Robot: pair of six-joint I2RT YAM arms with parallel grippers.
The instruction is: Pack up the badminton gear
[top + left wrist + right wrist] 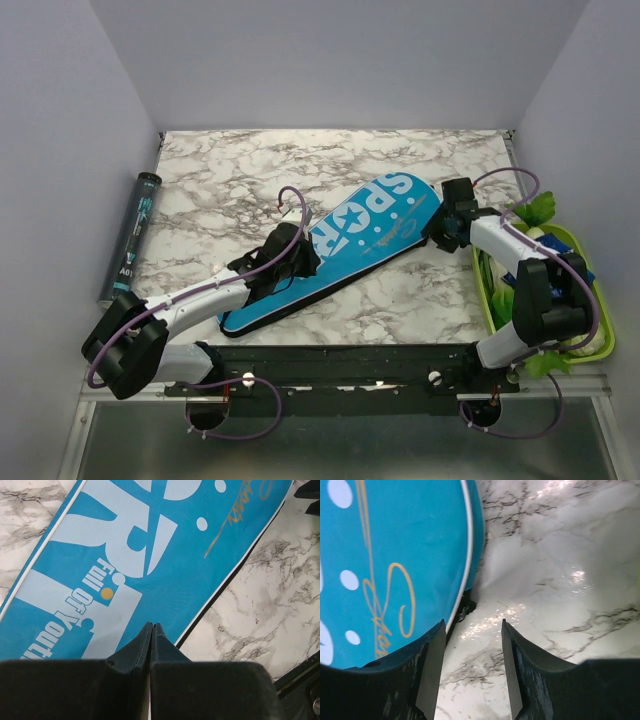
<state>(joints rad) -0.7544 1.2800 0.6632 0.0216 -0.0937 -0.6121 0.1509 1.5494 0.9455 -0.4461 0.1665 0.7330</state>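
I need to close my right gripper on the white-trimmed edge [420, 243] [448, 629] of the cyan bag, just short of the end of the black zipper near the bag's wide end.
The cyan bag [365, 240] lettered "SPORT" lies flat and diagonal on the marble table, narrow end near left, wide end far right. My left gripper [297, 262] is over its narrow middle. In the left wrist view my left gripper [152, 625] is shut, its tips just above the bag [200, 570] near its black edge, nothing visible between them. My right gripper [441, 232] is at the wide end's right edge. There my right gripper [473, 624] is open over bare marble, its left finger [427, 665] overlapping the bag's [380, 555] black-trimmed rim. The rackets are hidden or out of view.
A green tray [603, 335] of toy vegetables stands along the right edge, under my right arm. A dark tube [135, 235] lies along the left wall. White walls close in the table on three sides.
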